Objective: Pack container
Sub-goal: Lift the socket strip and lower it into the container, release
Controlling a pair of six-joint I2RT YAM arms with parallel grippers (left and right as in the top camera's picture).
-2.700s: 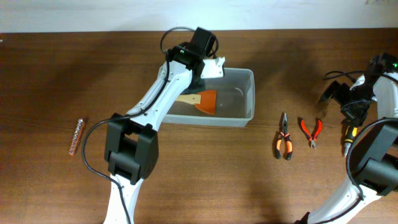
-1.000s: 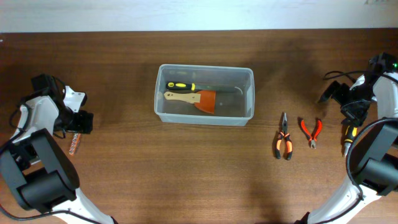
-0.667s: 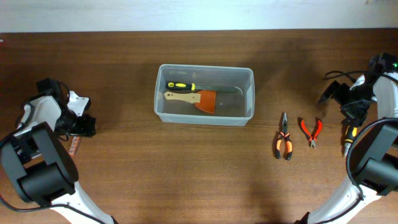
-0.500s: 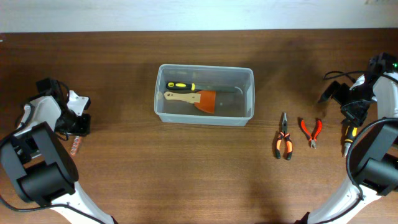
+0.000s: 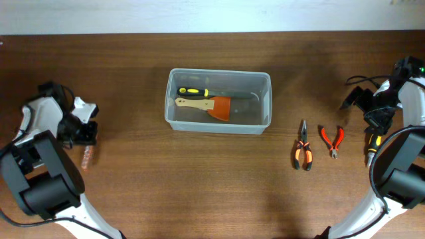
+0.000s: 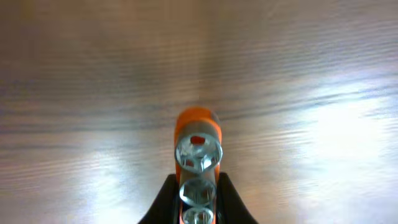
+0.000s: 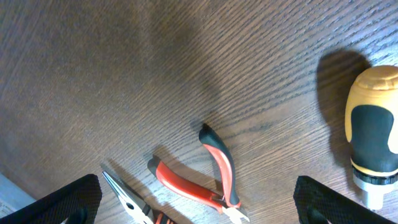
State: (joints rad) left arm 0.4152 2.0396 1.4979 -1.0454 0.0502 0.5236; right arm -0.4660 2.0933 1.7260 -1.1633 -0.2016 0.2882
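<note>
Next, my left gripper releases the orange socket rail so that it rests on the clear container's bare bottom beside the scraper's orange blade (image 5: 245, 110).
The clear container (image 5: 266, 78) sits at mid-table and holds a yellow-and-black screwdriver (image 5: 198, 91) and a wooden-handled scraper (image 5: 207, 105) with an orange blade. At the far left my left gripper (image 5: 82, 132) is shut on an orange socket rail (image 5: 85, 157). In the left wrist view the rail (image 6: 198, 127) with its silver sockets juts out between the black fingers of the gripper (image 6: 198, 190). My right gripper (image 5: 356, 98) stands open at the far right, above the yellow-handled screwdriver, with nothing held in the gripper (image 7: 200, 204).
Orange-and-black pliers (image 5: 303, 154), the red cutters (image 5: 333, 141) and a yellow-handled screwdriver (image 5: 370, 146) lie on the table right of the container. The screwdriver's handle (image 7: 375, 118) shows in the right wrist view. The wall edge runs along the back.
My left arm left the container and swung to the table's left end. Its jaws have closed on the socket rail, which has shifted slightly. The right arm has not moved.
</note>
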